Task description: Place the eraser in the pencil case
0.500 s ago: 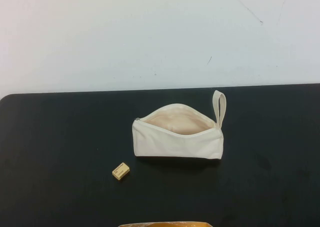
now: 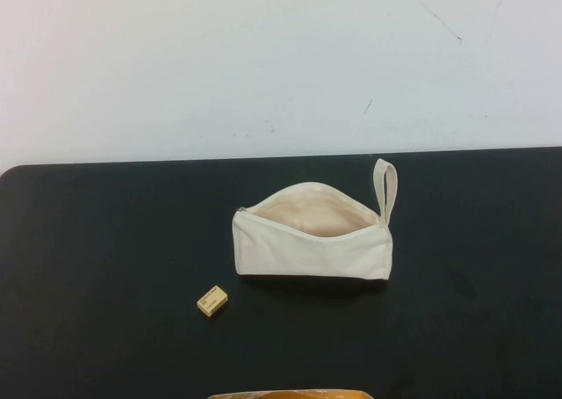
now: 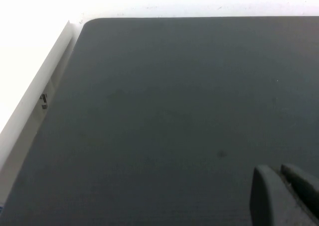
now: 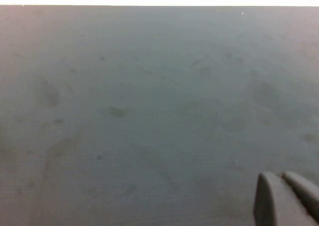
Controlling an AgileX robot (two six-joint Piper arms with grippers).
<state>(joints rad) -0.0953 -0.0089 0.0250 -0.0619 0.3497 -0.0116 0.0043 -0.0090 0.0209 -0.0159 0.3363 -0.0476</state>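
The tan eraser lies in front of the cream-white pencil case, and next my left gripper will close on its long sides (image 2: 212, 301).
The cream-white pencil case (image 2: 312, 245) lies on the black table near the middle, its zip open and the pale lining showing, with its loop strap (image 2: 385, 188) at the right end. The tiny tan eraser (image 2: 212, 301) lies on the table in front of the case's left end, apart from it. Neither arm shows in the high view. My left gripper (image 3: 279, 172) appears only in the left wrist view, shut and empty over bare black table. My right gripper (image 4: 280, 178) appears only in the right wrist view, shut and empty over bare table.
The black table (image 2: 105, 241) ends at a white wall behind. Its rounded far left corner and a white ledge (image 3: 50, 76) show in the left wrist view. An orange-yellow object (image 2: 290, 395) peeks in at the bottom edge of the high view.
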